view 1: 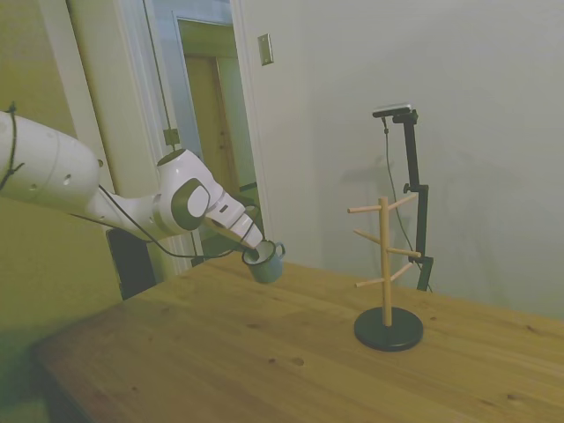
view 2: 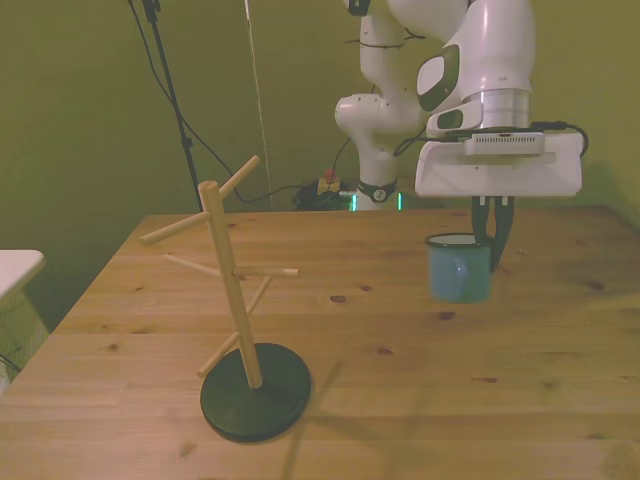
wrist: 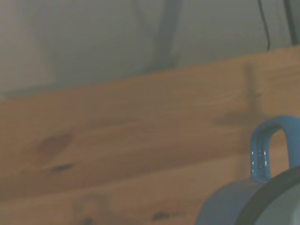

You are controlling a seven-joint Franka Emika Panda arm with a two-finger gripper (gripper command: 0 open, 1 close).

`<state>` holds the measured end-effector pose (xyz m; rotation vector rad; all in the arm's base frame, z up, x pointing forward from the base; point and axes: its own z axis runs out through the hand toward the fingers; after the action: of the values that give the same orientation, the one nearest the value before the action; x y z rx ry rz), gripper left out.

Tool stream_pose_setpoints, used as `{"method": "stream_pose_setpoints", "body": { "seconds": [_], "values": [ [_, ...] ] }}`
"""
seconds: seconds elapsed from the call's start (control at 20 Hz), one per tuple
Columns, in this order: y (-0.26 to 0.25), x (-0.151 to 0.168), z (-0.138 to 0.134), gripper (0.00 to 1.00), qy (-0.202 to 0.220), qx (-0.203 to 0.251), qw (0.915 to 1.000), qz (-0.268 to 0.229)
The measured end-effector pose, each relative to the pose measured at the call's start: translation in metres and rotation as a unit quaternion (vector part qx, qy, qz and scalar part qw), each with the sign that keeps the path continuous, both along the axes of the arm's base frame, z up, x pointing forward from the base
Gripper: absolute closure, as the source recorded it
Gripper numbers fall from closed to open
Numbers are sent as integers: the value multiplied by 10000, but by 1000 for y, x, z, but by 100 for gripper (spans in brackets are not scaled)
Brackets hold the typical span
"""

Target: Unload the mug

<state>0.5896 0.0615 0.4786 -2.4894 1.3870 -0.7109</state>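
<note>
Next, my gripper sets the teal mug free on the bare wood [view 1: 263, 349], next to the small dark knots and away from the rack.
The teal mug [view 1: 267, 263] hangs slightly tilted over the table's far side, well away from the wooden peg rack [view 1: 385, 264]. My gripper [view 1: 255, 251] is shut on its rim, one finger inside and one outside. In the front view the mug [view 2: 460, 270] sits low over the wood at the right, the gripper [view 2: 495, 238] pinching its right-hand rim. Its bottom is clear of the table. Up close, the wrist view shows the mug's loop handle [wrist: 266, 149] and part of its body. The rack [view 2: 232, 275] carries nothing on its pegs.
The rack stands on a dark round base [view 2: 255, 392] near the front view's left. Bare wooden table [view 2: 400, 400] lies between rack and mug. A white object [view 2: 15, 268] sits past the table's edge at the front view's left.
</note>
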Motion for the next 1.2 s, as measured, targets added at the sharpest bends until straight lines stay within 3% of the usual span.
{"method": "stream_pose_setpoints", "body": {
  "seconds": [0.15, 0.3, 1.2],
  "values": [
    [-1, -25, -23, 100, 674, -12, 9975, 197],
    [-3, -40, -42, 100, 1045, -85, 9939, 339],
    [-47, -38, -98, 100, 1646, -315, 9856, 205]
  ]
}}
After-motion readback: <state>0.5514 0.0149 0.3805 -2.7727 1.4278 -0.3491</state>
